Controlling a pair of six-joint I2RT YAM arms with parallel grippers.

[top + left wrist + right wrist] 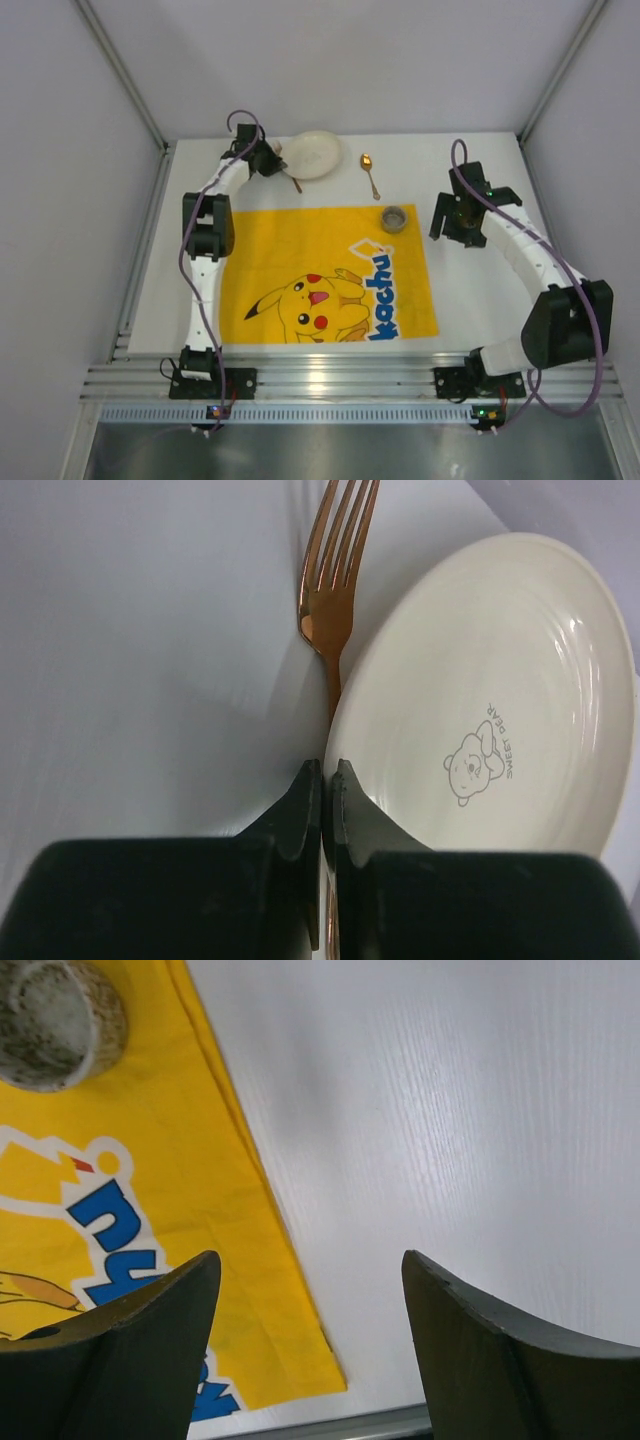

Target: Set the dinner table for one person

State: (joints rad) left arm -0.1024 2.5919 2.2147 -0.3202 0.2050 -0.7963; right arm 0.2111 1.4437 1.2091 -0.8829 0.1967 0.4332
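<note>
Next, my left gripper lets go of the cream plate over the cartoon's face on the yellow placemat [316, 289].
The white dinner table [470, 290] carries a yellow cartoon placemat [300, 250]. A cream plate [315, 153] with a bear print lies at the far edge, and a copper fork [296, 184] lies by its left rim. A copper spoon [369, 172] lies to its right. A speckled cup [395, 217] stands on the mat's far right corner. My left gripper [272, 160] is shut on the plate's rim; the left wrist view shows the fork [325, 610], the plate [500, 680] and the gripper [325, 768]. My right gripper [452, 224] is open and empty over bare table [450, 1110], as the right wrist view shows [310, 1270].
Aluminium rails [330, 380] run along the near edge, and grey walls enclose the table on three sides. In the right wrist view the cup [55, 1020] stands on the placemat [200, 1160], whose corner lies near the rail.
</note>
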